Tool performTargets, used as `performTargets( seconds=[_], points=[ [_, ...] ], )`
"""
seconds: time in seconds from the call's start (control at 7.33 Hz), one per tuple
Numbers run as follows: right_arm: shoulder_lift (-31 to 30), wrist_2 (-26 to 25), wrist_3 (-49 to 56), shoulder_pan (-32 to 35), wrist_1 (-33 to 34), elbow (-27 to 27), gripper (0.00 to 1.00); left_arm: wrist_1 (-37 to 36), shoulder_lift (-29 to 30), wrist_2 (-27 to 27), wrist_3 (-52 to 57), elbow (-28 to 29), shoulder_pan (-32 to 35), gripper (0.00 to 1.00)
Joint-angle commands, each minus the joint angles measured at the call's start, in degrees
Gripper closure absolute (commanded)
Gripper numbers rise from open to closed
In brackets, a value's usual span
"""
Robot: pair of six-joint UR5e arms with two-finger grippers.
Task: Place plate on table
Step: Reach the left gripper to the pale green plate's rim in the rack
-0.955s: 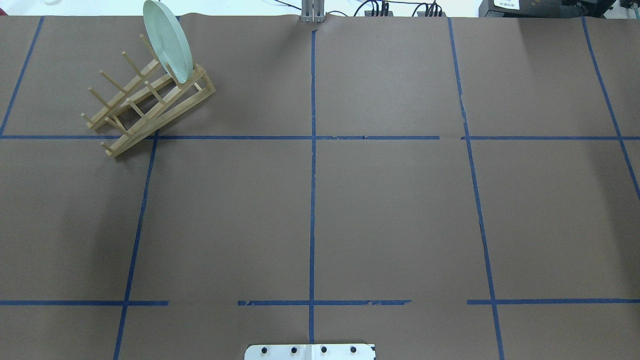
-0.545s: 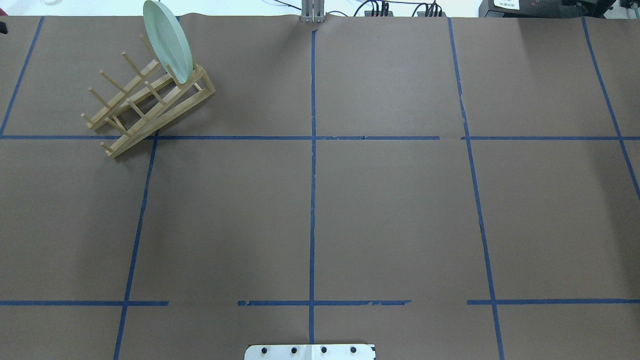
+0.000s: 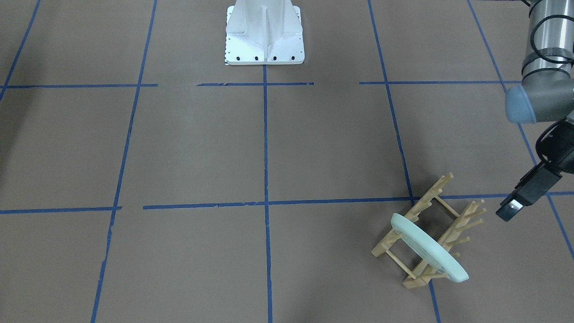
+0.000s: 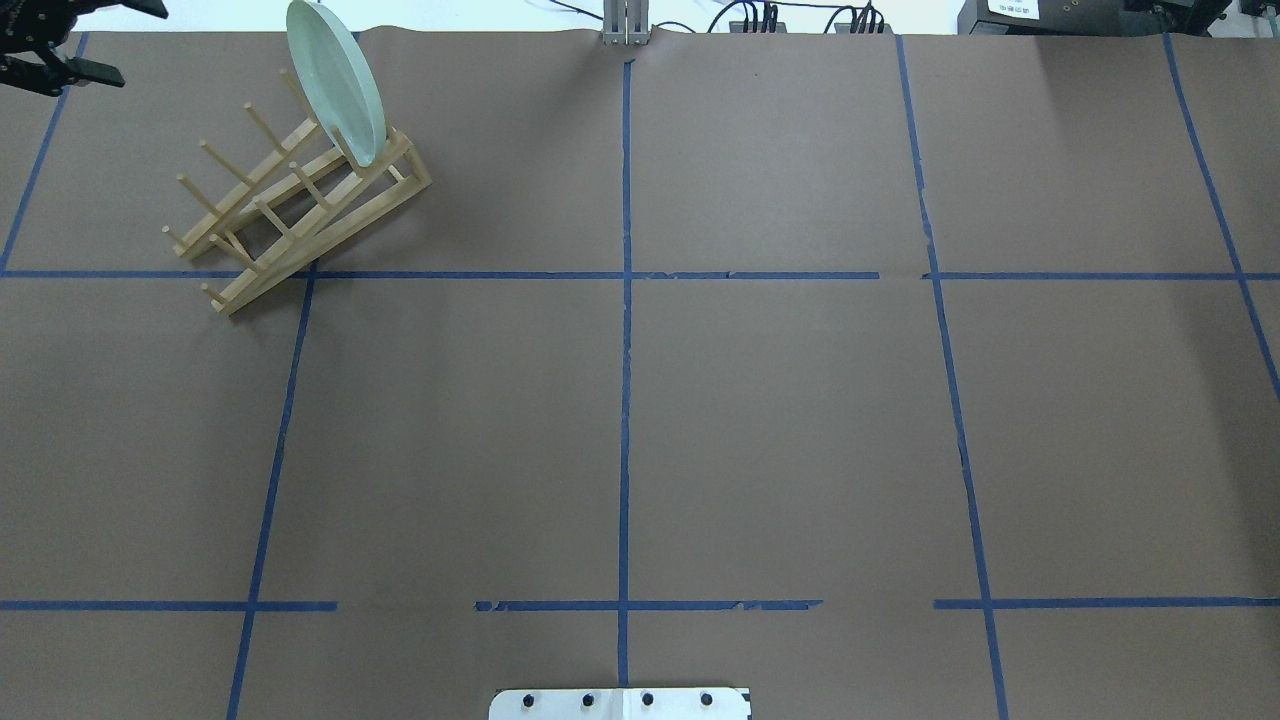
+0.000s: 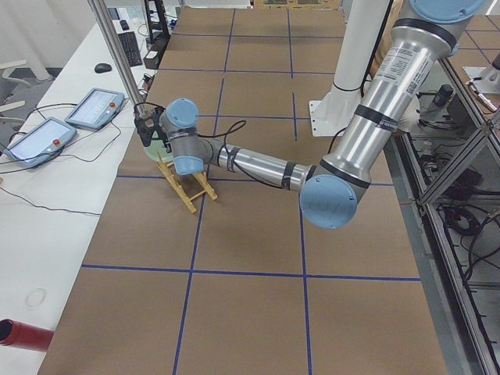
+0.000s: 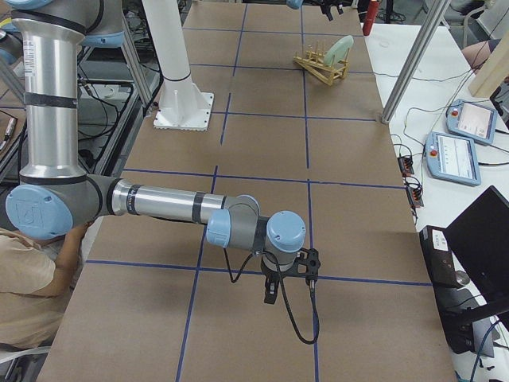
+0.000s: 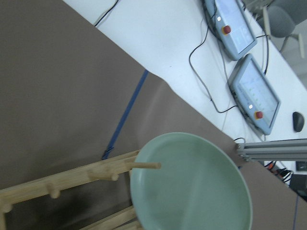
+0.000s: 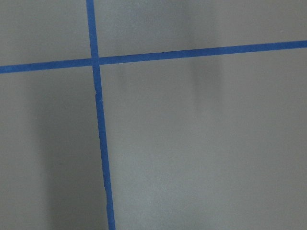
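Observation:
I need to next bring my left gripper to the middle of the plate's upper rim [image 3: 434,249] [image 7: 251,211], above the wooden peg rack, and close it there.
The pale mint-green plate [image 4: 335,80] stands on edge in the last slot of the wooden peg rack [image 4: 300,210], at the far left of the brown table [image 4: 640,400]. My left gripper [image 4: 143,47] is open and empty. It hovers left of the plate, apart from it, at the table's far left corner. It also shows in the front-facing view [image 3: 509,211], beside the rack [image 3: 444,224]. The left wrist view looks onto the plate's face [image 7: 192,187]. My right gripper [image 6: 270,290] shows only in the exterior right view, high above the table; it is open.
The white robot base [image 4: 620,703] sits at the near edge. Two teach pendants [image 7: 235,28] and cables lie on the white bench beyond the far edge. A metal post [image 4: 625,25] stands at the far middle edge. A person [image 6: 32,294] sits beside the right arm.
My left gripper has come into the overhead view at the top left corner, moving right toward the plate. Plate and rack have not moved.

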State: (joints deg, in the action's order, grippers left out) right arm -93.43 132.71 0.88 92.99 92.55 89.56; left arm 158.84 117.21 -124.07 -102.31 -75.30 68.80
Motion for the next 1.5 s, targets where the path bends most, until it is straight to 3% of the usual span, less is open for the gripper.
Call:
performTargets(
  seconds=[0.0,0.27,0.55,0.82,0.95,1.09,1.36],
  points=[
    [0.0,0.0,0.0,0.0,0.0,0.0,0.0,4.2,4.2,6.3,-3.2,4.6,-3.9,0.0],
    [0.0,0.0,0.0,0.0,0.0,0.0,0.0,9.5,5.8,6.4,-4.4,8.9,-4.4,0.01],
    [0.0,0.0,0.0,0.0,0.0,0.0,0.0,10.3,7.7,8.0,-5.0,11.2,-5.9,0.06],
    [0.0,0.0,0.0,0.0,0.0,0.1,0.0,10.7,8.6,9.3,-5.1,12.4,-7.0,0.19],
    [0.0,0.0,0.0,0.0,0.0,0.0,0.0,10.7,9.0,10.2,-5.1,12.8,-7.3,0.45],
    [0.0,0.0,0.0,0.0,0.0,0.1,0.0,10.7,9.0,10.2,-4.9,12.8,-7.4,0.99],
    [0.0,0.0,0.0,0.0,0.0,0.0,0.0,10.8,8.7,9.9,-4.9,11.9,-7.2,1.0]
  ],
)
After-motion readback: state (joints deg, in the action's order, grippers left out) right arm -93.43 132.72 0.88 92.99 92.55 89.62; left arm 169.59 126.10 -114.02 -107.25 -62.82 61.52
